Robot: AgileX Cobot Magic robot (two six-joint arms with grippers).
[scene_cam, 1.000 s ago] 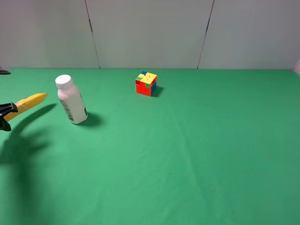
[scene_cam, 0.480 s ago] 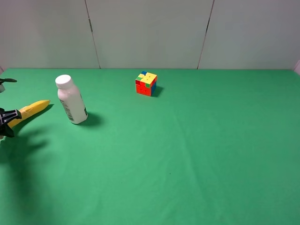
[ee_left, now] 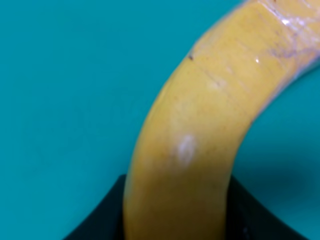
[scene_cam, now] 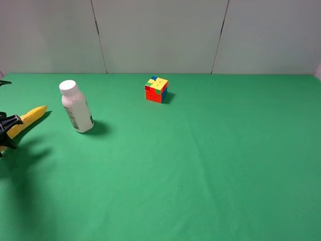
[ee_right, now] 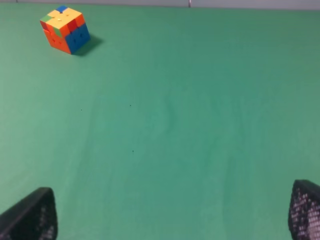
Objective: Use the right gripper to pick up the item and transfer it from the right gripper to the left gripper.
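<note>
The robot's left gripper needs to release the yellow banana on the green table [scene_cam: 41, 131] close beside the white plastic bottle.
The yellow banana [scene_cam: 25, 121] is held at the far left edge of the exterior view, above the green table, by my left gripper [scene_cam: 6, 128], whose black jaws are shut on its lower part. In the left wrist view the banana [ee_left: 200, 130] fills the frame, curving up between the two black fingers [ee_left: 100, 220]. My right gripper is out of the exterior view. In the right wrist view its fingertips [ee_right: 30, 217] stand wide apart at the frame's two corners, open and empty, over bare green cloth.
A white plastic bottle [scene_cam: 76, 107] leans just right of the banana. A multicoloured puzzle cube [scene_cam: 156, 89] sits at the back centre and shows in the right wrist view [ee_right: 66, 30]. The green table [scene_cam: 210, 160] ends at a grey wall behind.
The left gripper with the banana has dropped lower and drifted slightly left, tilting the banana's tip down. The bottle and cube have not moved.
</note>
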